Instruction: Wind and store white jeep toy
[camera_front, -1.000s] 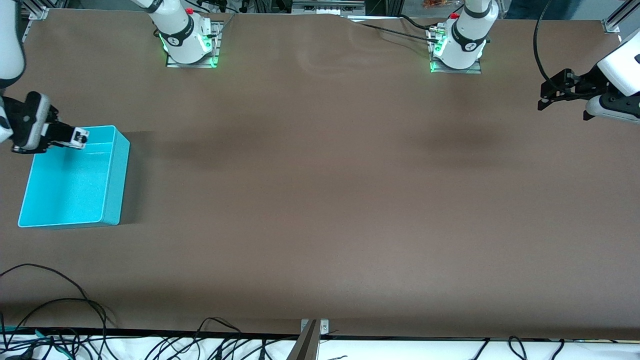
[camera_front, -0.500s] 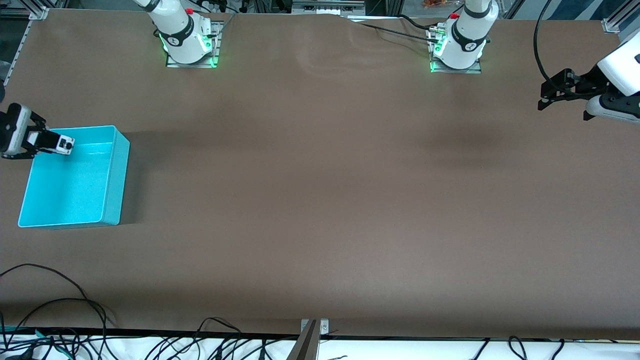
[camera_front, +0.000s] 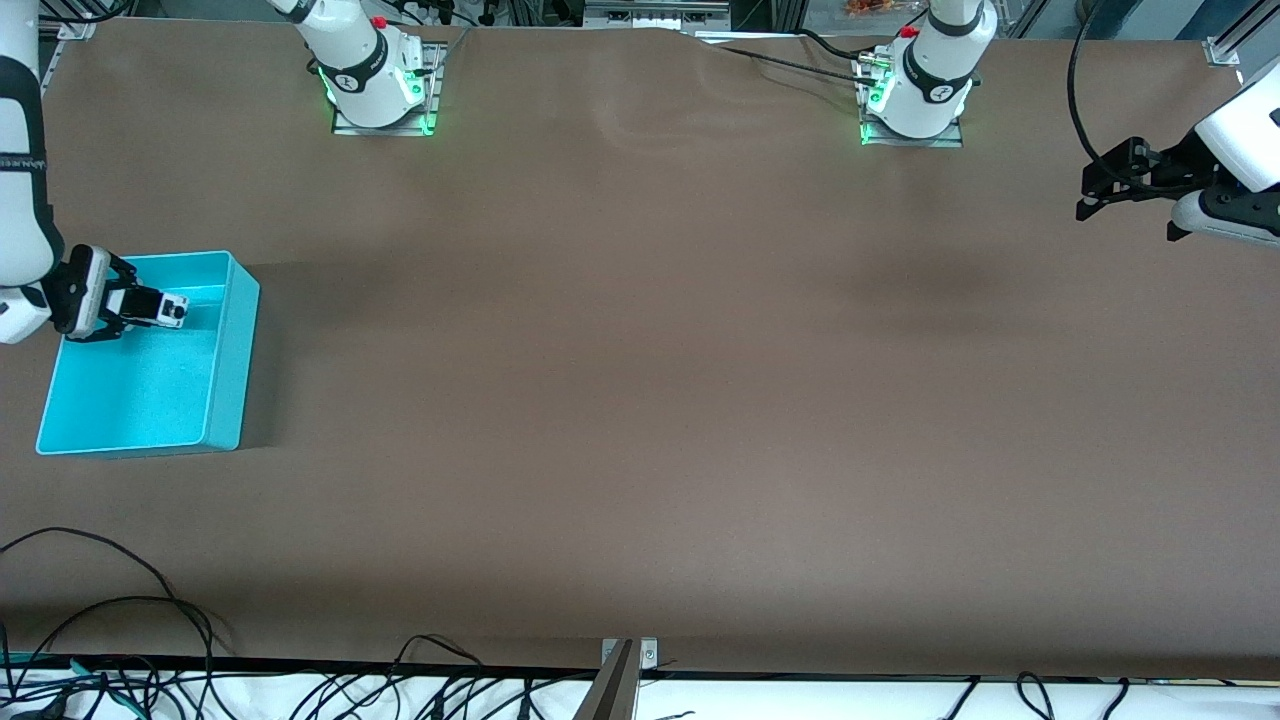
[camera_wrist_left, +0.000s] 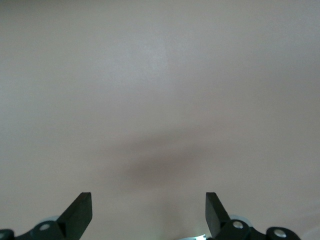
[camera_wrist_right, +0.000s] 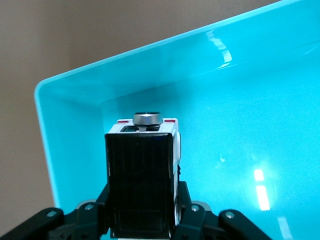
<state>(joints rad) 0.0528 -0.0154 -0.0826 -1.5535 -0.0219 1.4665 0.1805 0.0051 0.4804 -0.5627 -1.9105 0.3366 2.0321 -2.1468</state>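
The white jeep toy is to go into the cyan bin. Next, I set it down with my right gripper on the cyan bin's bottom near the corner (camera_front: 182, 318) (camera_wrist_right: 146, 164) closest to my right arm's base.
The white jeep toy (camera_front: 174, 310) has a black roof and a round silver piece at its tip (camera_wrist_right: 147, 119). My right gripper (camera_front: 150, 308) is shut on it, a finger on each side. Both hang over the inside of the cyan bin (camera_front: 232, 350), close to the bin's end wall that is farther from the front camera. In the right wrist view the jeep toy (camera_wrist_right: 142, 175) points at a corner of the bin (camera_wrist_right: 65, 95), and the right gripper (camera_wrist_right: 142, 212) clamps its white body. My left gripper (camera_front: 1095, 195) waits open and empty above the table at the left arm's end; in the left wrist view the left gripper (camera_wrist_left: 148, 212) has only bare table under it.
The cyan bin sits at the right arm's end of the brown table (camera_front: 640, 400). Both arm bases (camera_front: 375, 75) (camera_front: 915, 90) stand along the table's edge farthest from the front camera. Loose black cables (camera_front: 120, 620) and a metal bracket (camera_front: 628, 660) lie at the nearest edge.
The right gripper, still holding the jeep toy, came a little further in and lower over the bin. The left arm has not moved.
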